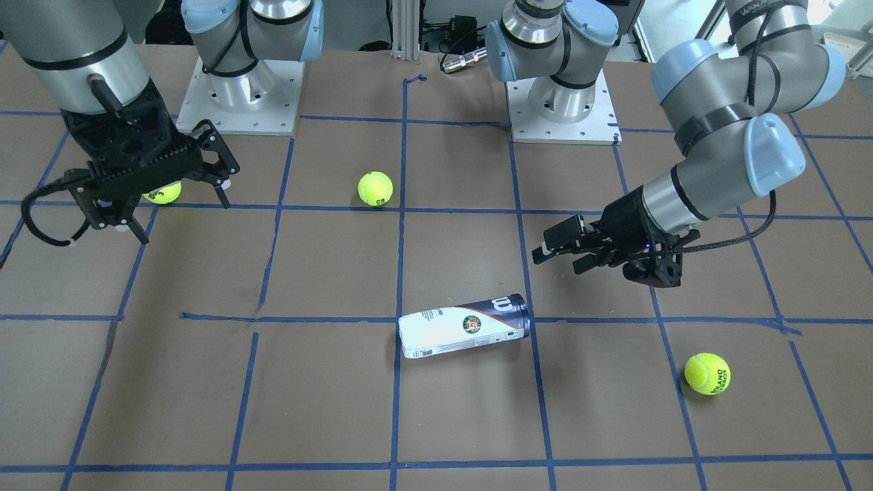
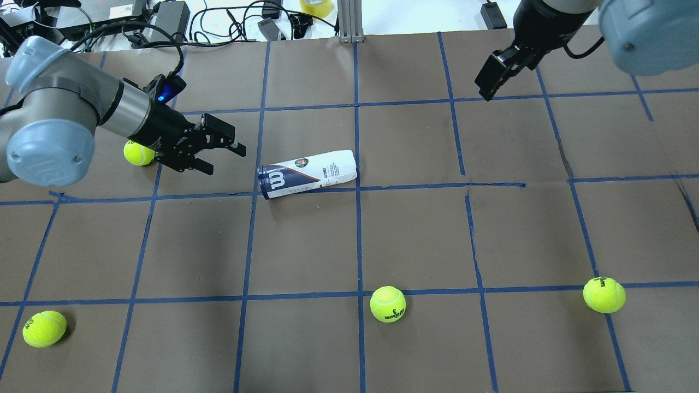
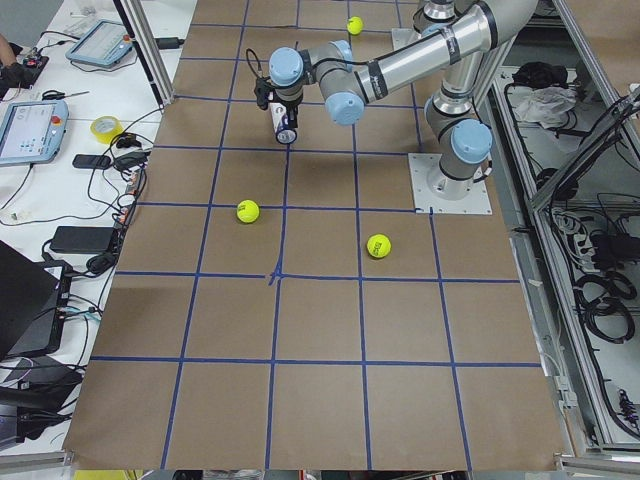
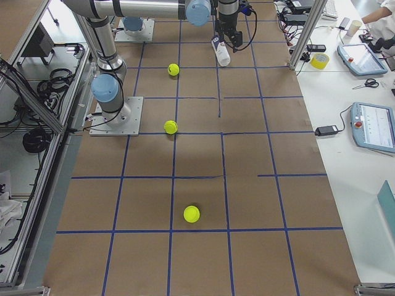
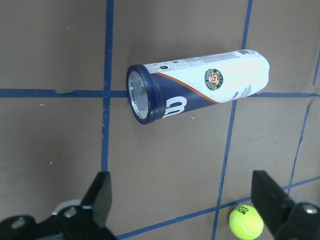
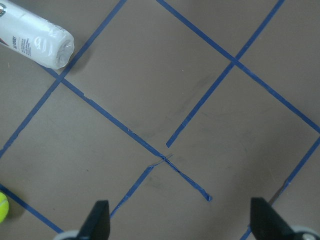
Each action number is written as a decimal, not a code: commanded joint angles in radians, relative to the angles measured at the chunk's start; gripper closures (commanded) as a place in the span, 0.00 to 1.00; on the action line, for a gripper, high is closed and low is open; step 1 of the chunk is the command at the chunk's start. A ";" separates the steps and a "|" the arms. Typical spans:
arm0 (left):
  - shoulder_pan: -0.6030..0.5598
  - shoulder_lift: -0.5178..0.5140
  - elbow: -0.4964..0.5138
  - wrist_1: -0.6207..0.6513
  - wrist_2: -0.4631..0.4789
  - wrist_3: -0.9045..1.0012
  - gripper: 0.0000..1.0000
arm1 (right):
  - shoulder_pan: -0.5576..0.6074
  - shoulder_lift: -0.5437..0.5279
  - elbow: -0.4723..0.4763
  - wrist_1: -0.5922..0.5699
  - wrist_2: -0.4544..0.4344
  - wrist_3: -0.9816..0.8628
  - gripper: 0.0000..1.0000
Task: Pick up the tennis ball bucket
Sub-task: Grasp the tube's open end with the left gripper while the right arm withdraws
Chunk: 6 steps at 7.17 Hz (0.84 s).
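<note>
Next, I close my left gripper on the upper side of the tennis ball bucket's dark blue rim [image 1: 516,300] [image 5: 155,108], with one finger inside the bucket's opening.
The tennis ball bucket [image 2: 307,173] is a slim white and navy can that lies on its side on the brown table. It also shows in the front view [image 1: 464,326], in the left wrist view [image 5: 197,85] and partly in the right wrist view [image 6: 35,42]. Its dark blue rim end points toward my left gripper [image 2: 226,158], which is open and empty, hovering a short way from that end, apart from it [image 1: 556,259]. My right gripper [image 2: 486,87] is open and empty, raised far off over the table's far right part [image 1: 184,215].
Several yellow-green tennis balls lie loose: one beside my left wrist [image 2: 138,153], one near the front middle [image 2: 387,304], one front right [image 2: 603,295], one front left [image 2: 43,327]. Blue tape lines grid the table. Cables and boxes sit beyond the far edge [image 2: 164,16].
</note>
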<state>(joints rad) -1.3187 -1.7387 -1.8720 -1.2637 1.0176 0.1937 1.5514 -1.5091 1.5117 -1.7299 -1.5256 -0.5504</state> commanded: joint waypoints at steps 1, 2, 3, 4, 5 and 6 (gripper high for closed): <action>-0.001 -0.094 -0.012 0.074 -0.039 0.000 0.00 | 0.001 -0.046 -0.002 0.010 -0.025 0.218 0.00; -0.001 -0.137 -0.012 0.128 -0.040 -0.004 0.00 | 0.002 -0.060 -0.002 0.013 -0.043 0.306 0.00; -0.002 -0.169 -0.012 0.144 -0.062 -0.004 0.00 | 0.003 -0.072 -0.002 0.039 -0.041 0.346 0.00; -0.007 -0.197 -0.012 0.165 -0.115 -0.002 0.00 | 0.003 -0.088 0.005 0.064 -0.030 0.419 0.00; -0.016 -0.217 -0.012 0.179 -0.119 -0.005 0.00 | 0.003 -0.082 0.010 0.063 -0.028 0.425 0.00; -0.039 -0.234 -0.012 0.197 -0.119 -0.007 0.00 | 0.004 -0.079 0.019 0.062 -0.031 0.406 0.00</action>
<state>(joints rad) -1.3365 -1.9484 -1.8837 -1.0883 0.9066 0.1892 1.5544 -1.5895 1.5213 -1.6707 -1.5563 -0.1431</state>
